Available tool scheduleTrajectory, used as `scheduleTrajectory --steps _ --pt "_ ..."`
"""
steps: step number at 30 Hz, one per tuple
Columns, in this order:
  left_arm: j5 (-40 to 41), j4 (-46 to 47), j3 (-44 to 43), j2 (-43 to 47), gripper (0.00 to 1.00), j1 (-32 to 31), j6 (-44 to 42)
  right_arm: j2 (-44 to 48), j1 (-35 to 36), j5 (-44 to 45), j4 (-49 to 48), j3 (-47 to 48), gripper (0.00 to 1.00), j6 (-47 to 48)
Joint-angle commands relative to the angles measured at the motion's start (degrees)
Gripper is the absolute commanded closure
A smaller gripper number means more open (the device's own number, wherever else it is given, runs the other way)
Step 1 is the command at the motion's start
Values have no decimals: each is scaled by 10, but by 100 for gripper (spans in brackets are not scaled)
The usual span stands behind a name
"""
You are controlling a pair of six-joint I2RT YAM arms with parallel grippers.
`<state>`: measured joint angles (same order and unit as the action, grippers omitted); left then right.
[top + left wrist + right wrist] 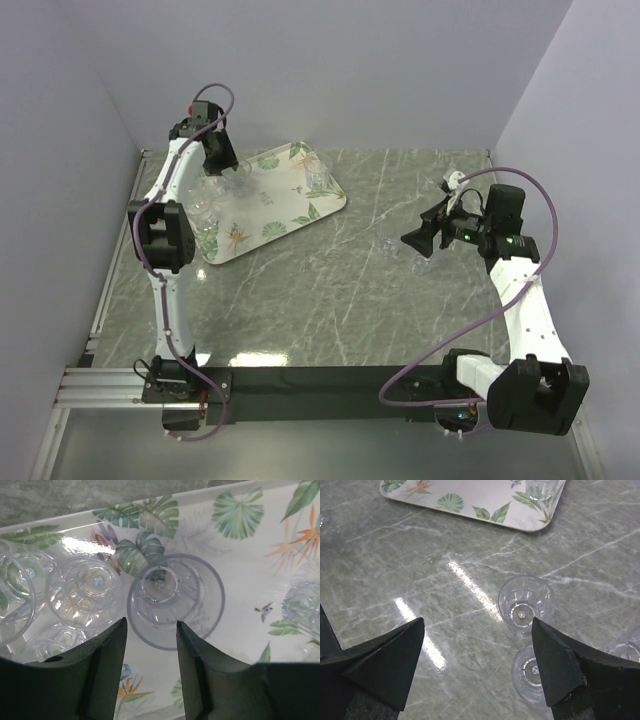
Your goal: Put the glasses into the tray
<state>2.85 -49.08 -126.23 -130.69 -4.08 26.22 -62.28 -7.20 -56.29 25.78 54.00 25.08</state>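
Note:
My right gripper will take the loose glass closest to the leaf-printed tray next, closing on the glass's rim (395,233) (550,613) away from the tray.
The leaf-printed tray (290,205) lies at the back left. Several clear glasses (205,200) stand at its left end and one glass (318,178) near its right corner. My left gripper (228,165) hangs over the tray's left end, open. In the left wrist view the gripper (150,622) has the near rim of one upright glass (175,600) between its fingertips, with another glass (85,590) to the left. My right gripper (477,621) is wide open and empty above the table. Two glasses (525,602) (532,675) stand on the table by its right finger.
A third loose glass (626,647) shows at the right edge of the right wrist view. The marble table (330,290) is walled on the left, back and right. A black strip with both arm bases runs along the near edge.

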Motion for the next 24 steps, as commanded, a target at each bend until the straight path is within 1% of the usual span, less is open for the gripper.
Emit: scheduleTrajectory --steps 1,3,4,6,7,9,10,11,12,13,15,16,18,19,21,24 --pt "-24 21 -9 74 50 2 5 8 -7 1 3 3 6 13" --pt "-37 49 19 110 46 2 9 14 -7 6 13 5 6 29" --pt "-41 58 54 150 43 2 11 16 -7 9 20 6 6 33" --pt "-55 82 101 197 41 4 16 22 -7 21 30 8 6 51" --pt "-58 103 155 247 39 5 17 23 -6 26 48 11 6 58" --pt "-66 130 217 302 35 7 19 21 -6 38 71 19 6 85" --pt "-65 157 282 331 30 8 19 17 -6 56 94 22 6 92" --pt "-68 172 315 387 28 11 21 14 -6 65 107 26 6 99" --pt "-77 187 349 416 27 13 19 4 -4 74 117 36 6 109" --pt "-85 201 410 470 22 15 18 -3 -4 95 138 42 6 111" --pt "-93 238 466 519 20 19 16 -23 1 115 153 64 6 104" --pt "-97 248 510 560 16 19 15 -30 9 130 167 72 6 98" --pt "-101 275 550 597 14 20 8 -49 20 153 177 98 6 75" --pt "-101 280 580 625 11 20 5 -57 33 165 176 105 6 63" --pt "-92 293 605 647 9 20 -2 -75 47 203 173 125 6 31" --pt "-76 304 639 676 7 20 -14 -108 87 264 172 153 5 3"
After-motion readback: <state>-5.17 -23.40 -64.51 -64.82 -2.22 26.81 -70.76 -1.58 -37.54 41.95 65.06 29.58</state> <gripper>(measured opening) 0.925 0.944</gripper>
